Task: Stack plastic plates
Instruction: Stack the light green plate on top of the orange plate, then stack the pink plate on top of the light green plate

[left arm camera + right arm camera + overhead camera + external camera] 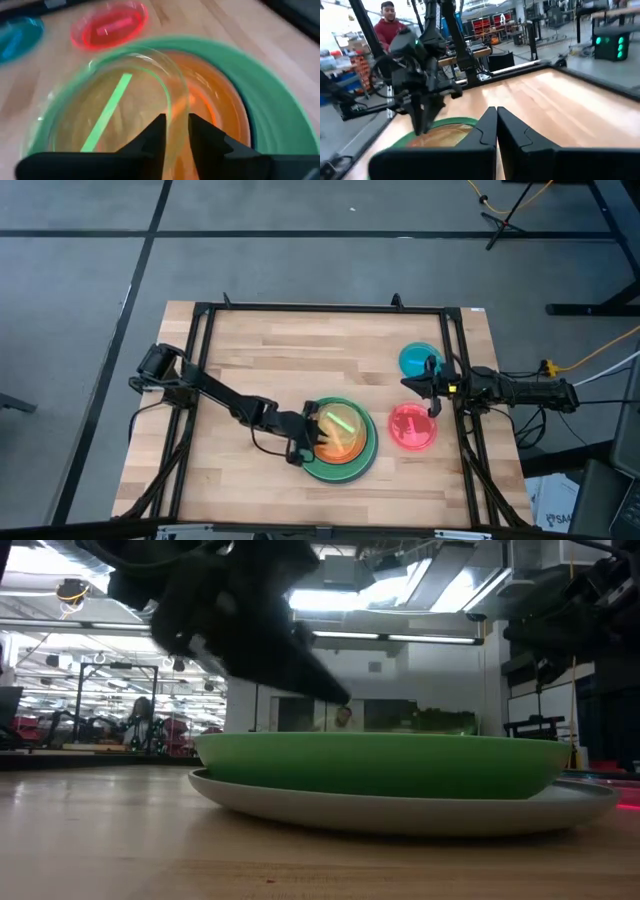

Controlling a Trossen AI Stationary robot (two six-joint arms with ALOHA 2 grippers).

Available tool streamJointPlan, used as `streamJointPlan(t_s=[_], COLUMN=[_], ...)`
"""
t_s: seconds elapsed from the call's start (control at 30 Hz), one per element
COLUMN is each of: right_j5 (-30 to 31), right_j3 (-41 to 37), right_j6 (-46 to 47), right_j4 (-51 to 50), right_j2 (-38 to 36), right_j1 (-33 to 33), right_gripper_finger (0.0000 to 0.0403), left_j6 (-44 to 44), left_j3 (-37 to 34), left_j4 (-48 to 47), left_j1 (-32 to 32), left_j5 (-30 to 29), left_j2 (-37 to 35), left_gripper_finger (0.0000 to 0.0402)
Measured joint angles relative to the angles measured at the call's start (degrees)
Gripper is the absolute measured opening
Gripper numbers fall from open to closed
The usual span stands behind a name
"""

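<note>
Next, the right gripper grasps the rim (pixel 410 405) of the pink-red plate, blue-plate side.
A stack sits mid-table: a grey plate (pixel 400 812) at the bottom, a green plate (pixel 380 765) (pixel 336 471) on it, and a translucent orange plate (pixel 220 100) inside that. My left gripper (pixel 176 120) (pixel 312 432) is partly open at a translucent lime plate (pixel 115 105) (pixel 340 423) over the orange one. The blue plate (pixel 416 359) and the pink-red plate (pixel 411 428) lie flat near the table's right edge. My right gripper (pixel 420 384) (pixel 496 112) hovers shut between these two, touching nothing. My left gripper straddles the lime plate's rim (pixel 181 102) on the side nearest the arm, with one finger (pixel 157 132) inside the plate and the other finger (pixel 202 132) outside. The fingers come from the table's left, slanting down. The plate sits tilted over the orange plate.
Black frame rails (pixel 320 308) run along the table's far, left and right sides. Bare wood (pixel 290 360) lies between the stack and the far rail. A person in a red top (pixel 390 25) stands beyond the table.
</note>
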Motion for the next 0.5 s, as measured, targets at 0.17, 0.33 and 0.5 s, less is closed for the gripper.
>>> streamJointPlan(t_s=[0.17, 0.33, 0.5], right_j5=[-2.87, -3.45, -3.43], right_j3=[0.02, 0.02, 0.02], right_j6=[4.09, 4.09, 4.47], right_j4=[-1.22, -1.09, -0.95], right_j2=[0.0, 0.0, 0.0], right_j1=[0.0, 0.0, 0.02], right_gripper_finger=[0.0005, 0.0005, 0.0037], left_j6=[-6.48, -10.86, -10.69], left_j3=[-0.04, -0.04, -0.04], left_j4=[-7.15, -9.1, -8.63], left_j1=[-0.79, -3.54, -7.8], left_j5=[-1.98, -3.45, -9.28], left_j2=[-3.01, -6.23, -7.25], left_gripper_finger=[0.0095, 0.0093, 0.0092])
